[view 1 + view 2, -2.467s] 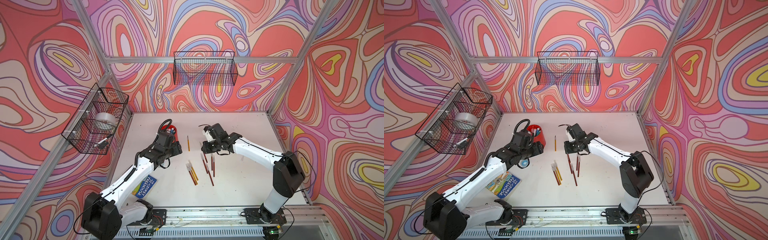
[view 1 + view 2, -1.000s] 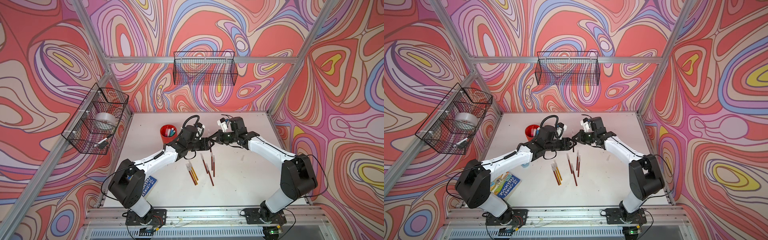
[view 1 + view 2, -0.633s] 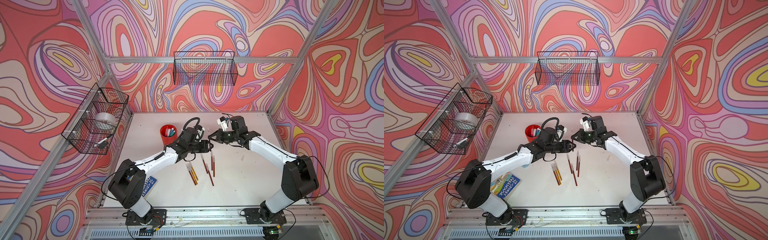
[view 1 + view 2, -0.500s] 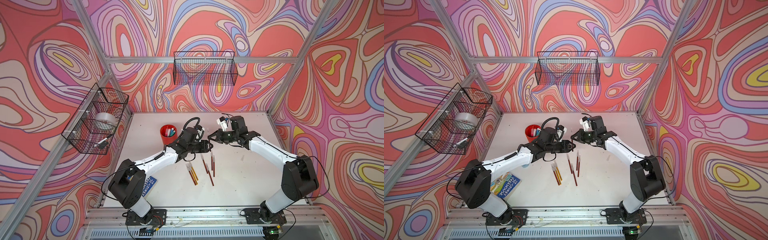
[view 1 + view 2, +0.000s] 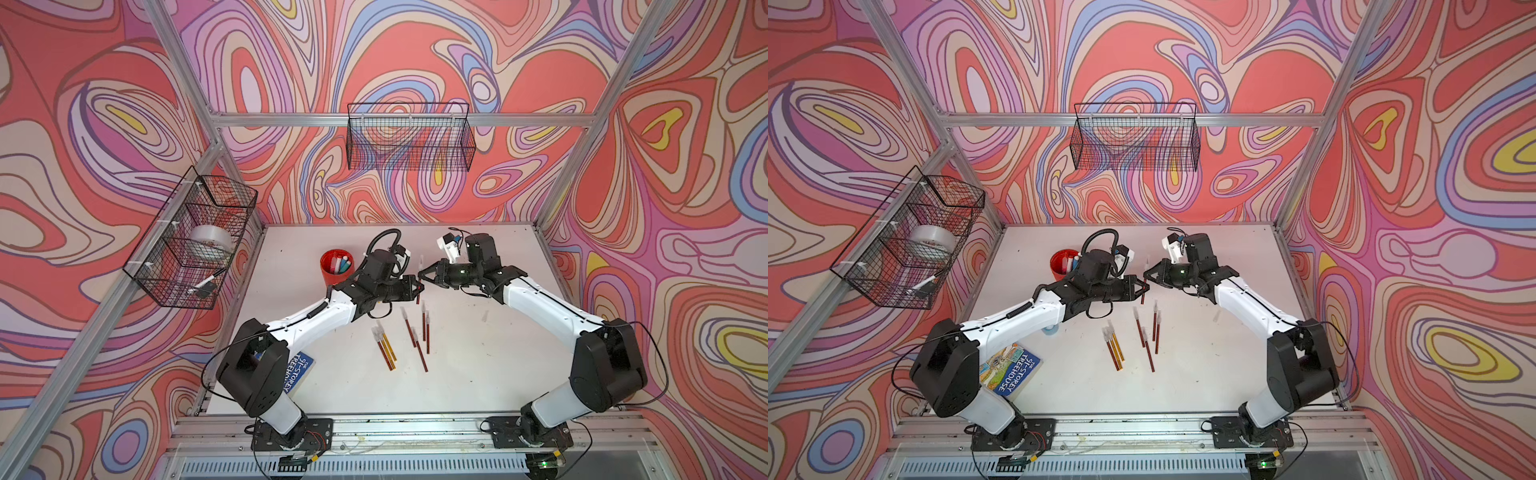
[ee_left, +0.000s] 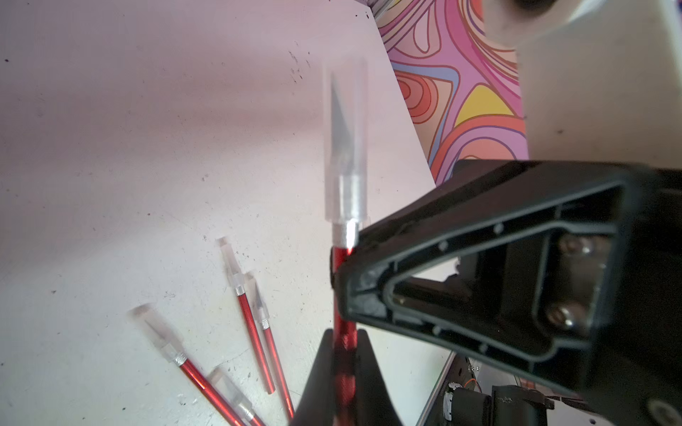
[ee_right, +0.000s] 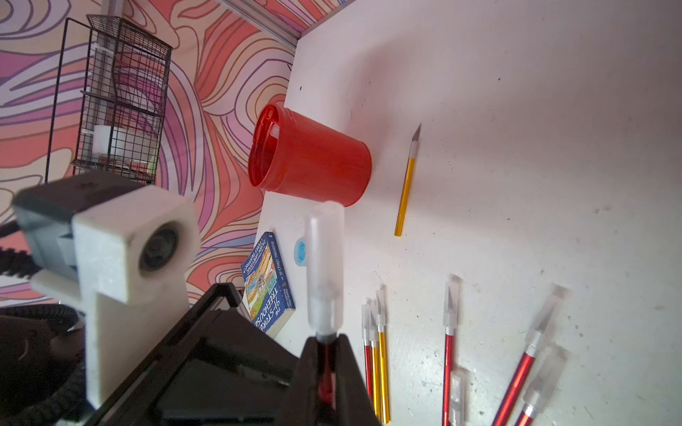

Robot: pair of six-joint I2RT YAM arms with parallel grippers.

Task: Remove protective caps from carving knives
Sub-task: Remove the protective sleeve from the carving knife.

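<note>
The red handle is in my right gripper just below the cap, so I will open that gripper, move it up and grip the translucent cap (image 6: 345,138) before I pull.
A red carving knife (image 6: 342,265) stands upright above the table's middle, its translucent protective cap (image 6: 346,147) still on the blade. My left gripper (image 6: 345,333) is shut on the lower handle. My right gripper (image 7: 326,337) straddles the same handle just under the cap (image 7: 324,265), jaws slightly apart with a thin gap beside the handle. In both top views the two grippers meet tip to tip (image 5: 417,286) (image 5: 1144,286). Several capped carving knives (image 5: 384,345) (image 5: 424,324) lie on the table below them. A yellow knife (image 7: 406,184) lies uncapped near the cup.
A red cup (image 5: 336,266) with markers stands behind the left arm. A book (image 5: 301,370) and a blue tape roll (image 5: 1050,330) lie at the front left. A loose cap (image 5: 484,316) lies under the right arm. Wire baskets (image 5: 409,141) (image 5: 195,245) hang on the walls.
Both arms came together over the table's middle, the right one bringing the red knife. The left jaws then closed on its handle and the right jaws loosened slightly.
</note>
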